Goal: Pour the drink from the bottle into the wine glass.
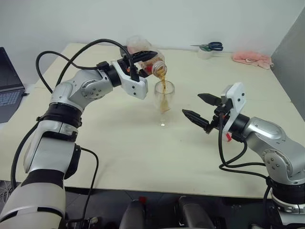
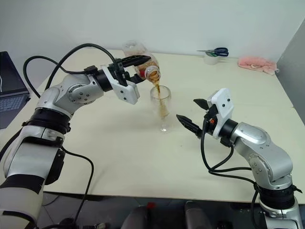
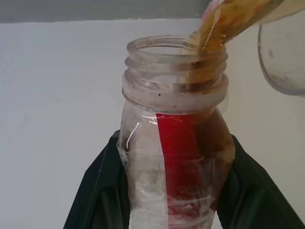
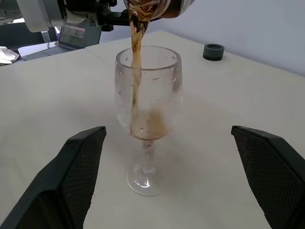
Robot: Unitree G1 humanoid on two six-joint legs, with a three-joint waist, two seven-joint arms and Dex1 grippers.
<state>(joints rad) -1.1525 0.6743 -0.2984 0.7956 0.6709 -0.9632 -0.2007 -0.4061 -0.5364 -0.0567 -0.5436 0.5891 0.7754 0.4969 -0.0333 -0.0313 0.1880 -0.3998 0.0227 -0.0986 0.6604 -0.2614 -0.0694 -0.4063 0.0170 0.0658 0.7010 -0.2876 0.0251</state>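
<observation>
Next, I let go of the clear bottle with my left gripper on the bare table (image 1: 111, 105) between the wine glass and the laptop.
My left gripper (image 1: 144, 61) is shut on the clear bottle (image 1: 157, 67), which is tilted with its open mouth over the wine glass (image 1: 164, 98). A thin amber stream of the drink (image 1: 163, 87) falls from the mouth into the bowl. A little drink (image 4: 147, 126) has pooled at the bottom of the wine glass (image 4: 148, 90), which stands upright on the table. The bottle's red label (image 3: 177, 143) faces the left wrist camera between the black fingers. My right gripper (image 1: 191, 104) stands open just right of the glass, apart from it, with nothing between its fingers.
Blue-handled scissors (image 1: 210, 46) lie on a white roll at the table's far edge, with a pink cloth (image 1: 252, 58) to their right. A laptop (image 1: 7, 90) sits off the table's left side. A small dark round object (image 4: 213, 51) lies beyond the glass.
</observation>
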